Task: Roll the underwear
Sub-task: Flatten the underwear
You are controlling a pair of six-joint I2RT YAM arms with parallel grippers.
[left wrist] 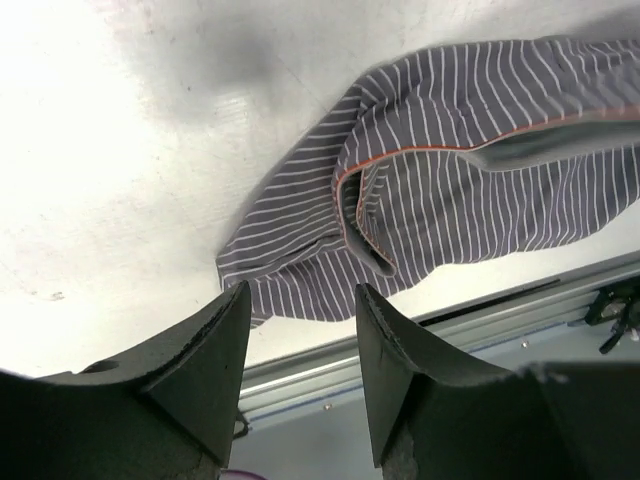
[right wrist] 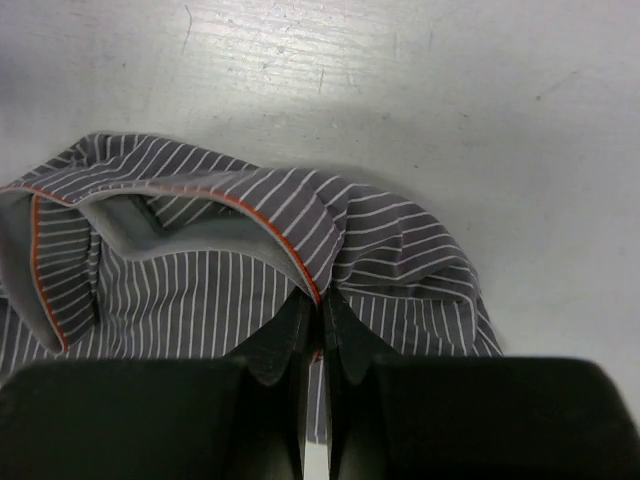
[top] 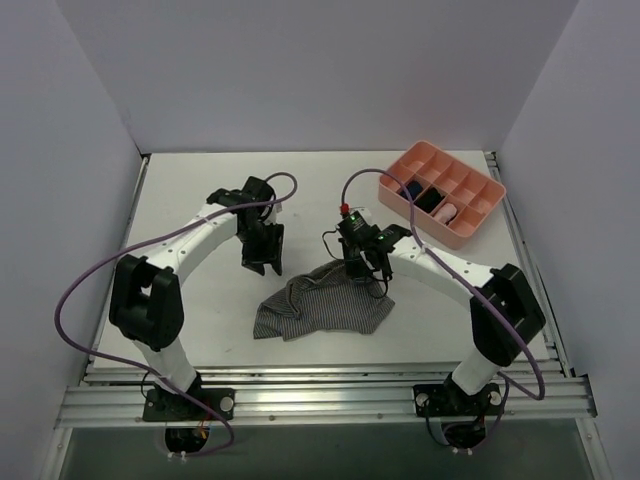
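Note:
My left gripper is going to close on the loose corner (top: pixel 297 312) (left wrist: pixel 384 267) of the underwear's orange-trimmed waistband, which is at the opposite end from where my right gripper is.
The underwear (top: pixel 320 305) is a grey striped garment with orange piping, lying crumpled on the white table between the arms. My right gripper (top: pixel 366 272) is shut on the garment's far right edge; in the right wrist view the closed gripper (right wrist: pixel 320 305) pinches the orange-trimmed hem of the underwear (right wrist: pixel 240 250). My left gripper (top: pixel 262 262) is open and empty, hovering just left of and above the cloth. In the left wrist view the open gripper (left wrist: pixel 300 300) sits above the near corner of the underwear (left wrist: pixel 450 180).
A pink divided tray (top: pixel 441 192) stands at the back right, holding small dark, blue and pink rolled bundles. The table's metal front rail (top: pixel 320 385) runs along the near edge, close to the garment.

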